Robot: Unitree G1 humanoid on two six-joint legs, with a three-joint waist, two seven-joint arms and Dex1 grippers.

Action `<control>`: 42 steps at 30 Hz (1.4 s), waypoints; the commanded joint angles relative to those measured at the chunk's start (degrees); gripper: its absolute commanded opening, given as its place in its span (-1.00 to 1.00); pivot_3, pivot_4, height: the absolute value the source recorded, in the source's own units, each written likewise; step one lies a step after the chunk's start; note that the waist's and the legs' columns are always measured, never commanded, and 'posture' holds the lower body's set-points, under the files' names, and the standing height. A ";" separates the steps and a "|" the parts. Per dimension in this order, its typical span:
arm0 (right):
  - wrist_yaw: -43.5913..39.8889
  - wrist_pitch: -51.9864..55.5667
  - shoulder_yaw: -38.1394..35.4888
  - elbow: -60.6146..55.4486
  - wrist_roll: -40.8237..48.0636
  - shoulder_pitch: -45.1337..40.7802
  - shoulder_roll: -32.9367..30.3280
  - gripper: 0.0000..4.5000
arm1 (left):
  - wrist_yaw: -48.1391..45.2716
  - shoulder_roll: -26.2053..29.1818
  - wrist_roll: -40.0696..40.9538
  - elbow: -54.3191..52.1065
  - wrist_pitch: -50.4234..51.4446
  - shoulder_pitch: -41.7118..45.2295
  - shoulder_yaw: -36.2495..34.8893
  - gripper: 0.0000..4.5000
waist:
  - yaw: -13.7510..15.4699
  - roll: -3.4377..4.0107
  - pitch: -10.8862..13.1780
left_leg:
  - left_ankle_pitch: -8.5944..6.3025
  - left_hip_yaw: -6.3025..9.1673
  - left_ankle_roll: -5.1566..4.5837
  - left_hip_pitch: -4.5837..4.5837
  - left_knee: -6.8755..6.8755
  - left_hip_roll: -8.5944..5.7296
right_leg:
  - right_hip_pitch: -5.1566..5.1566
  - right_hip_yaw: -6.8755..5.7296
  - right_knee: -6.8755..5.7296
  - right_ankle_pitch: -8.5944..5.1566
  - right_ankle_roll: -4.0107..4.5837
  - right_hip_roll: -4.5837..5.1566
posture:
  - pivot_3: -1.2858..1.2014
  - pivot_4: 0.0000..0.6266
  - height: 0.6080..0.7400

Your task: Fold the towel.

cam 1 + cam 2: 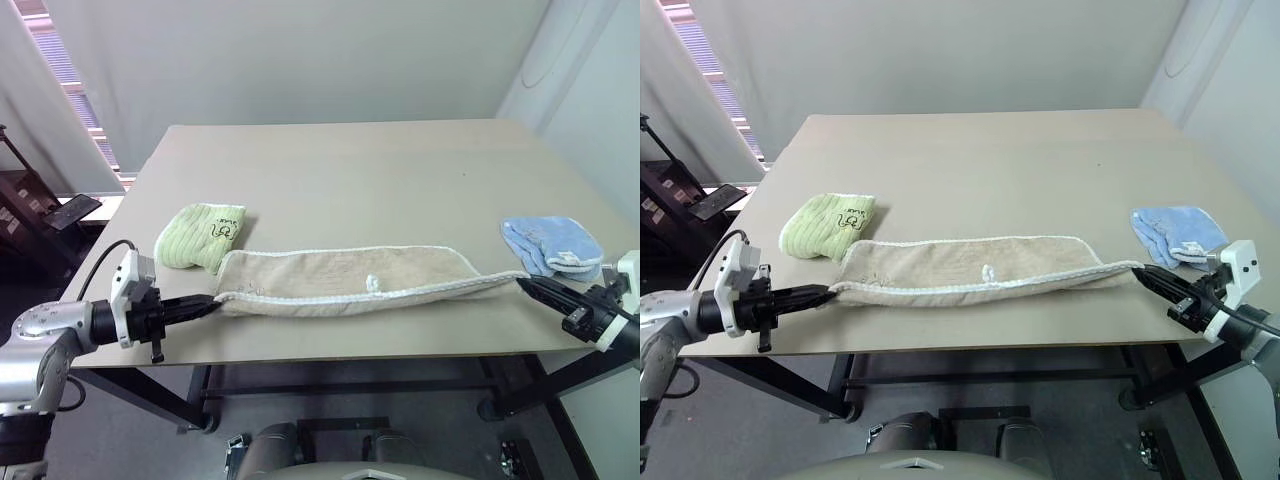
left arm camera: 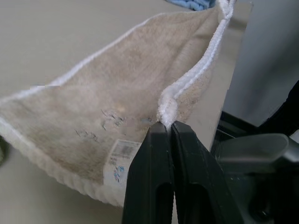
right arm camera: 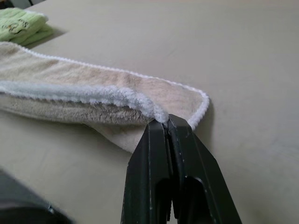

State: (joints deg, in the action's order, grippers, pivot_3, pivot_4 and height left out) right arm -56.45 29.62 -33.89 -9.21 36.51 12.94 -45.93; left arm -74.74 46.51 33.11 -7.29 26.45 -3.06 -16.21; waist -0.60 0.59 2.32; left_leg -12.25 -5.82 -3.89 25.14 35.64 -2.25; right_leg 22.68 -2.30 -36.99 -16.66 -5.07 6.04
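Next, my left gripper lets go of the beige towel's corded edge on its back corner [image 1: 231, 258] [image 2: 7, 110] beside the light-green cloth.
The beige towel [image 1: 350, 280] with a white corded edge lies stretched in a long narrow band across the front of the table, a small white tag [image 1: 373, 284] near its middle. My left gripper [image 1: 210, 305] is shut on the towel's left end, pinching the white cord [image 2: 168, 109]. At the other end my right gripper [image 1: 522, 284] is shut on the corded corner [image 3: 156, 112]. Both grippers sit near the table's front edge, pointing inward toward each other.
A small light-green cloth [image 1: 200, 235] lies just behind the towel's left end. By the right edge, close to my right gripper, rests a small light-blue cloth [image 1: 552, 245]. The tan table [image 1: 350, 170] reaches back toward a white wall.
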 commanded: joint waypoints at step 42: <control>6.54 -8.93 20.76 37.24 -14.50 -38.40 9.44 -1.00 | 11.44 -12.96 -7.81 38.37 -12.28 26.35 3.83 -0.89 | -0.16 -0.02 -0.04 | -0.10 -0.26 -0.15 -0.20 0.42 0.17 | -0.14 -2.22 -0.08 0.60 -0.29 1.57 | 0.03 -1.00 0.63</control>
State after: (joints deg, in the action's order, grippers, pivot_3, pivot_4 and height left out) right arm -49.52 20.98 -13.05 29.12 21.67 -23.68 -36.60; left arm -64.13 33.40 25.46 31.05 15.65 21.27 -10.99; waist -0.76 0.56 2.28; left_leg -12.35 -6.08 -4.04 24.94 36.06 -2.08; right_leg 22.53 -4.52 -37.08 -16.07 -5.36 7.61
